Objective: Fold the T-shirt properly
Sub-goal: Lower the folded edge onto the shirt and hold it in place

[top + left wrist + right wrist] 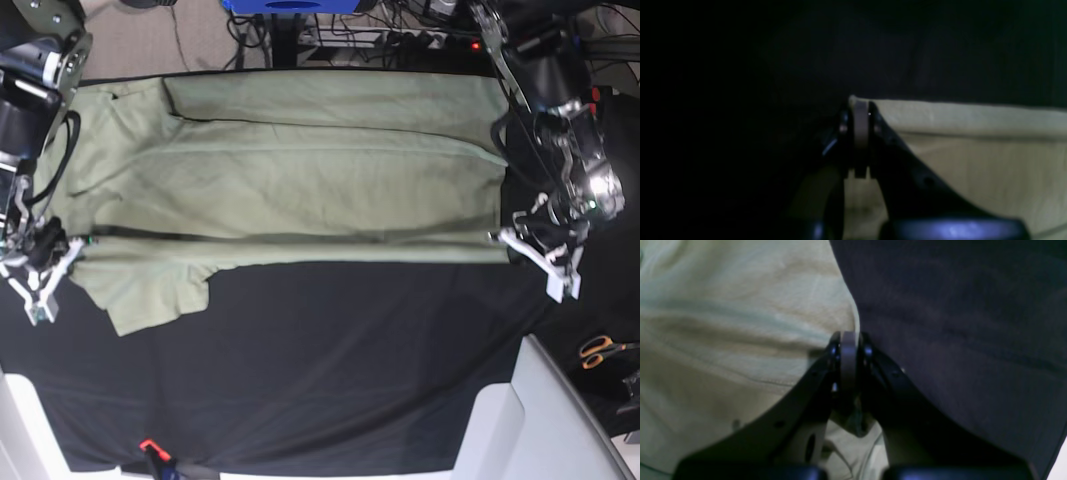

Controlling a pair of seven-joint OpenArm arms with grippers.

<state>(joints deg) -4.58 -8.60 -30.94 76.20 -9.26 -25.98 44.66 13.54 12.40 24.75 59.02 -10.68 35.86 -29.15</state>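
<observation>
I should release the T-shirt's corner from my left gripper by the near edge of its folded far strip [512, 156], at the scissors end.
The pale sage-green T-shirt [300, 170] lies sideways across the black cloth, its far long edge folded over and a sleeve [150, 295] spread at the near left. My left gripper [500, 238] stands at the shirt's right near corner. In the left wrist view the left gripper [860, 110] is shut on the corner of the T-shirt [973, 150]. My right gripper [78, 243] is at the left near edge. The right wrist view shows the right gripper [849, 340] shut on the hem of the T-shirt [723, 323], with fabric bunched under the fingers.
A black cloth [330, 370] covers the table under and in front of the shirt. Orange-handled scissors [600, 350] lie off the cloth at the right. White panels [520, 420] border the near corners. A small red item [148, 445] sits at the near left edge.
</observation>
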